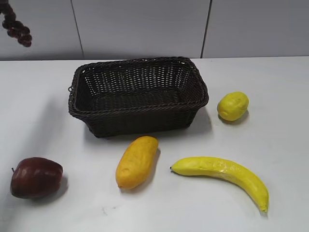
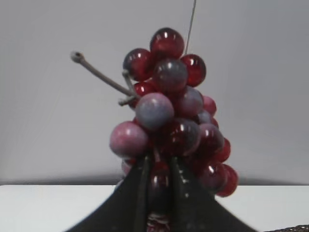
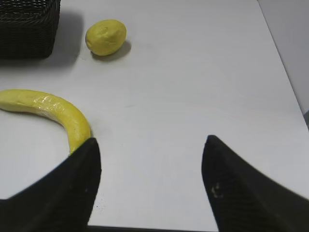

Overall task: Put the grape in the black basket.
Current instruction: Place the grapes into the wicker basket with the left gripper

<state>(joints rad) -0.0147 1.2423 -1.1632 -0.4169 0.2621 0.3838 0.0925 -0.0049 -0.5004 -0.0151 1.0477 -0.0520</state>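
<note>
I should let go of the grape with my left gripper inside the black basket's half nearer the lemon (image 1: 165, 92).
The grape (image 2: 169, 111), a bunch of dark purple-red balls with a grey stem, fills the left wrist view. My left gripper (image 2: 159, 166) is shut on its lower grapes and holds it high in the air. In the exterior view the bunch (image 1: 18, 28) hangs at the top left corner, left of and above the black basket (image 1: 82, 104), which stands empty at the table's middle back. The left gripper itself is out of the exterior view. My right gripper (image 3: 150, 145) is open and empty above bare table, beside the banana's tip.
A dark red apple (image 1: 36, 177) lies front left, an orange-yellow mango (image 1: 136, 161) in front of the basket, a banana (image 1: 224, 175) front right, and a lemon (image 1: 232, 106) right of the basket. The right wrist view shows the banana (image 3: 53, 112), lemon (image 3: 105, 36) and basket corner (image 3: 29, 29).
</note>
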